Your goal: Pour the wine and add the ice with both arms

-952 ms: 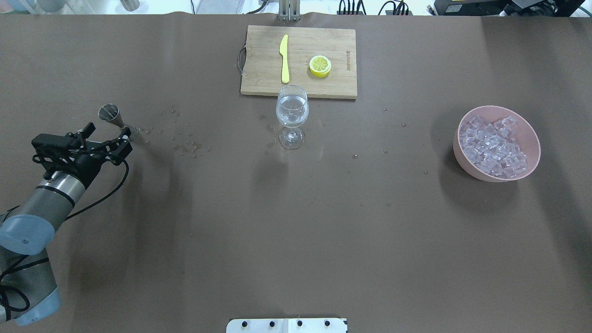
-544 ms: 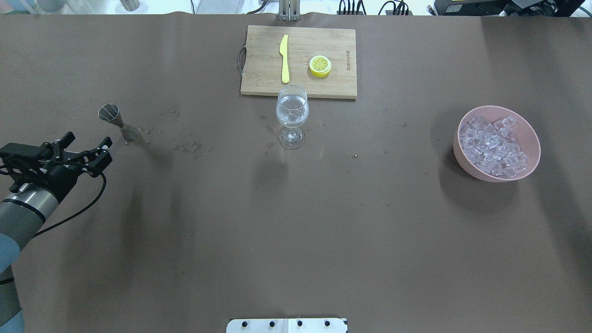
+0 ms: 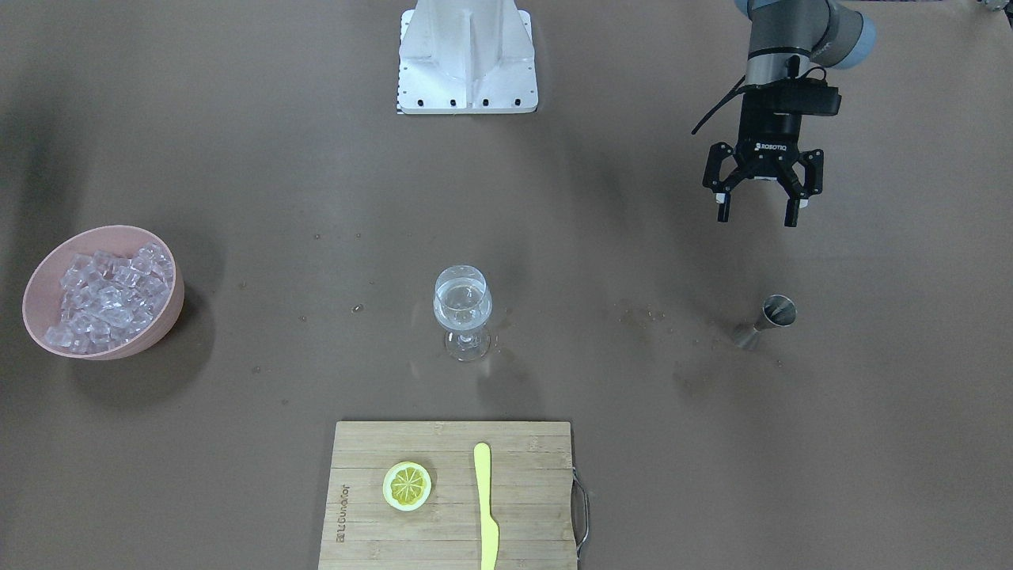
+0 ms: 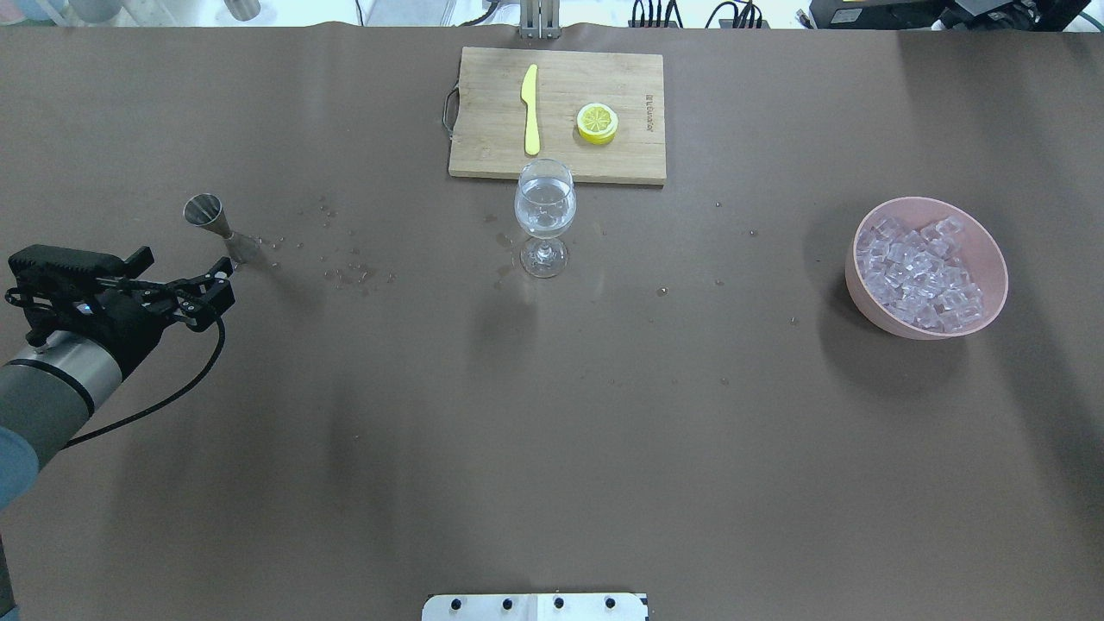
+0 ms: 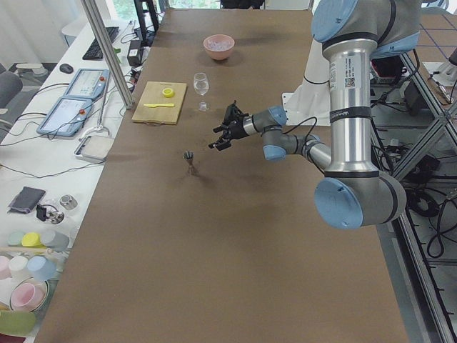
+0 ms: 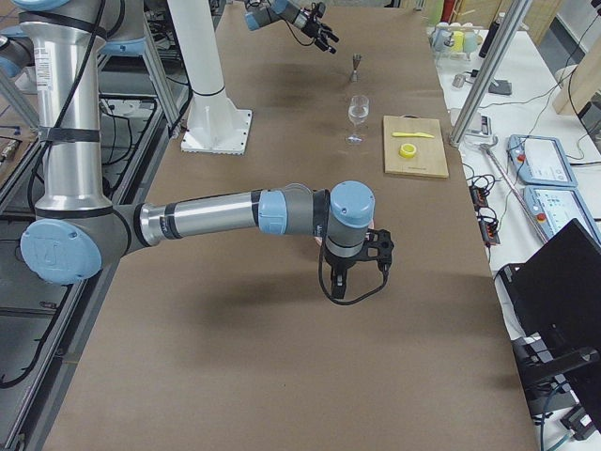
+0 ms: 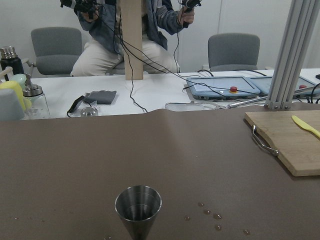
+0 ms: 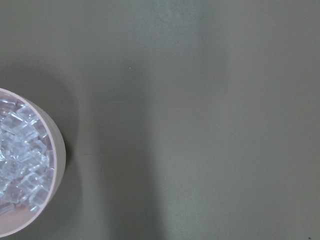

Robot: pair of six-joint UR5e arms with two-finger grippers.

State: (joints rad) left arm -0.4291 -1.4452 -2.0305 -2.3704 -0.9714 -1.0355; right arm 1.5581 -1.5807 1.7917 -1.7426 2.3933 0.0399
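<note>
My right gripper goes to the pink bowl next. It should close on an ice cube near the middle of the ice (image 3: 114, 284).
A wine glass (image 4: 544, 211) stands mid-table with a little clear wine (image 3: 462, 305) in it. The ice (image 4: 918, 276) fills a pink bowl (image 4: 871, 315) at the right, and shows in the right wrist view (image 8: 20, 160). A steel jigger (image 4: 216, 226) stands upright at the left, and it shows close in the left wrist view (image 7: 138, 210). My left gripper (image 4: 185, 269) is open and empty, just short of the jigger and apart from it (image 3: 756, 207). My right gripper (image 6: 357, 282) hangs above the table near the bowl; I cannot tell whether it is open.
A wooden cutting board (image 4: 604, 159) at the far middle holds a yellow knife (image 4: 530, 108) and a lemon slice (image 4: 597, 122). Small droplets (image 4: 349, 272) lie between jigger and glass. A white stand (image 3: 467, 55) is at the robot's side.
My left gripper drew back from the jigger toward the table's left edge, then shifted slightly right again. The jigger, glass and bowl have not moved.
</note>
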